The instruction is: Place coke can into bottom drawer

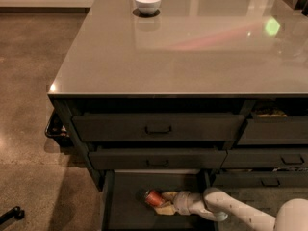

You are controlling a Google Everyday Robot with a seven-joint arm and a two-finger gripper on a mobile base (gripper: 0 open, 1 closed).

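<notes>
I need to let go of the coke can with my gripper near the middle of the open bottom drawer's dark bottom (156, 207).
The coke can (152, 197), red-orange, lies low inside the open bottom drawer (126, 211), a dark tray pulled out under the two wide handled drawers. My gripper (162, 202) reaches in from the right on a white arm (226, 208) and is closed around the can's right end. The can sits near the drawer's middle, close to its floor.
A white bowl (147, 2) stands at the far edge of the grey counter (183, 52). Two wide drawers (156, 128) with recessed handles are shut above. Narrower drawers (276, 131) fill the right column. A black object (10, 214) lies on the brown floor at lower left.
</notes>
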